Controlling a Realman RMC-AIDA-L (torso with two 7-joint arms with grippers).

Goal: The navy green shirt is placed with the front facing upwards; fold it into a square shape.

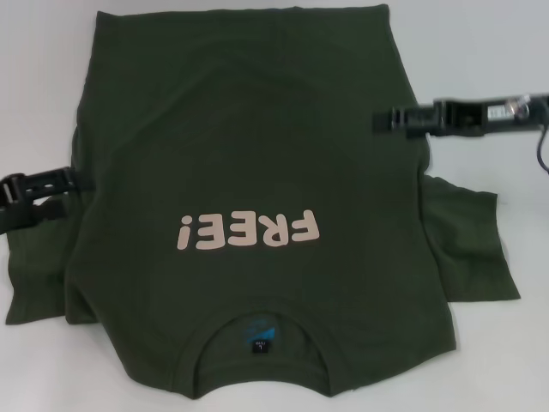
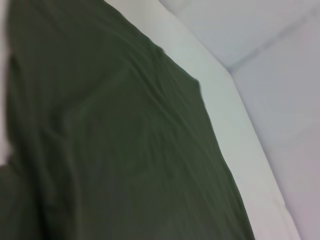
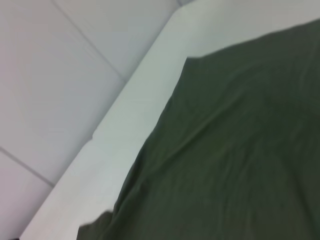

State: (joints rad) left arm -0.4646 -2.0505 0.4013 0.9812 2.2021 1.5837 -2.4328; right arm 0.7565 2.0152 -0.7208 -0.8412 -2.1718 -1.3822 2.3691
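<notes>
The navy green shirt's sleeve on my left gripper's own side has an outer hem (image 1: 11,257). My left gripper needs to go there next and close on it.
The navy green shirt (image 1: 249,154) lies flat on the white table, front up, with its pink "FREE!" lettering (image 1: 249,232) and its collar with a black label (image 1: 260,343) toward me. Both short sleeves spread out at the near sides. My left gripper (image 1: 73,194) sits at the shirt's left edge at mid height, its two black fingers (image 1: 51,180) apart, both above the cloth. My right gripper (image 1: 382,120) reaches in over the shirt's right edge, farther from me. Both wrist views show the shirt's cloth (image 2: 115,150) (image 3: 240,160) close up.
The white table (image 1: 480,51) shows bare around the shirt. In the wrist views the white table edge (image 2: 235,125) (image 3: 125,115) runs beside the cloth, with pale floor beyond it. A black cable (image 1: 540,150) hangs from the right arm.
</notes>
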